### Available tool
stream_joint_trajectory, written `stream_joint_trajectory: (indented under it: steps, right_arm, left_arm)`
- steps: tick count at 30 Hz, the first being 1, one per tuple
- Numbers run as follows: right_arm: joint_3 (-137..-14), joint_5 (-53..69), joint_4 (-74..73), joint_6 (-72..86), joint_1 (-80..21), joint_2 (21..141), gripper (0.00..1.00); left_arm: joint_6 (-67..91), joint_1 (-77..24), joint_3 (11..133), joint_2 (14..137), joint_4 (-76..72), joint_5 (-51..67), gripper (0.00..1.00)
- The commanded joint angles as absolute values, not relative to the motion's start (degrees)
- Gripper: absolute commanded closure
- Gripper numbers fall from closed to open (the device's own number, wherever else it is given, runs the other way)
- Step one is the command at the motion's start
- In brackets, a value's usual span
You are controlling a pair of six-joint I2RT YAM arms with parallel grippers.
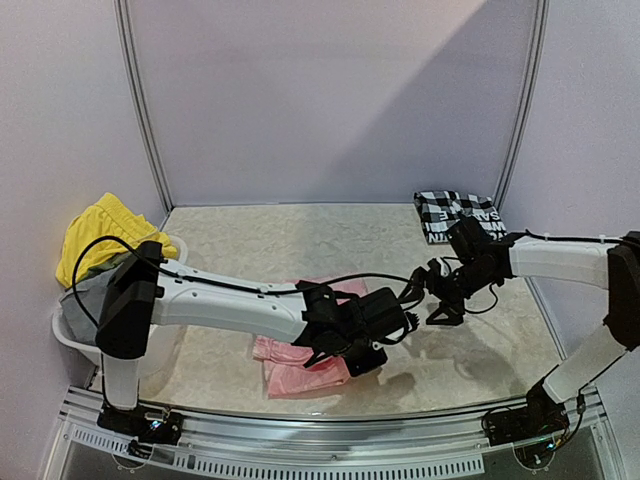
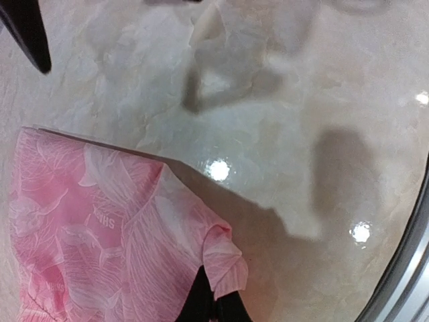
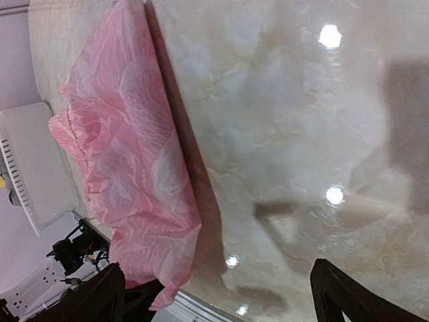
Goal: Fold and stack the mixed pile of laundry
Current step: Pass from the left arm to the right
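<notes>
Next, my right gripper grips the pink piece's raised edge point(image 1: 364, 290) point(image 3: 192, 209), a little past the corner that my left gripper holds.
The thin pink lettered piece point(image 1: 300, 377) lies near the table's front middle and also shows in the left wrist view point(image 2: 100, 235) and the right wrist view point(image 3: 127, 147). My left gripper point(image 1: 356, 354) is shut on one folded-over corner of it point(image 2: 224, 258); in the left wrist view the gripper point(image 2: 214, 305) sits at the bottom edge. My right gripper point(image 1: 438, 300) is open and empty above bare table to the right of the pink piece, its fingers point(image 3: 342, 295) wide apart. The checked shirt point(image 1: 455, 214) lies folded at the back right. The yellow garment point(image 1: 100, 235) and the grey one point(image 1: 95, 290) are in the basket.
The white plastic basket point(image 1: 70, 335) stands at the left edge; it also shows in the right wrist view point(image 3: 33, 168). A metal rail point(image 1: 320, 430) runs along the front edge. White walls close in the back and sides.
</notes>
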State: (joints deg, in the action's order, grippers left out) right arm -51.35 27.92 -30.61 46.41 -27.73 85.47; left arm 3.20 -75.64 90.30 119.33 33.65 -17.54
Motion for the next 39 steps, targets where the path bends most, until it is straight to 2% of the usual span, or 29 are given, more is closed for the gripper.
stream_joint_trajectory:
  steps: [1, 14, 23, 35, 37, 39]
  right_arm:
    - [-54.04, 37.85, -22.12, 47.81, -27.92, 91.4, 0.04]
    - [-62.35, 48.06, -17.49, 49.55, -31.94, 108.57, 0.15]
    - [-66.17, 53.46, -19.31, 45.79, -33.34, 116.08, 0.33]
    - [-67.62, 56.44, -7.64, 49.19, -34.27, 121.37, 0.77]
    - [-69.41, 55.99, -7.96, 49.3, -34.19, 121.99, 0.86]
    - [-70.83, 55.29, -8.82, 49.14, -33.77, 122.58, 0.94]
  left_arm:
    - [4.99, -74.49, 88.69, 116.35, 31.49, -14.55, 1.0]
    - [6.81, -74.09, 88.44, 114.54, 32.63, -14.58, 1.0]
    - [8.1, -74.18, 87.9, 114.09, 32.19, -14.79, 1.0]
    - [9.34, -74.44, 86.18, 114.21, 29.98, -12.64, 0.99]
    - [9.64, -74.55, 86.09, 114.33, 29.8, -11.73, 0.95]
    - [11.05, -74.41, 87.47, 115.02, 31.38, -9.55, 0.78]
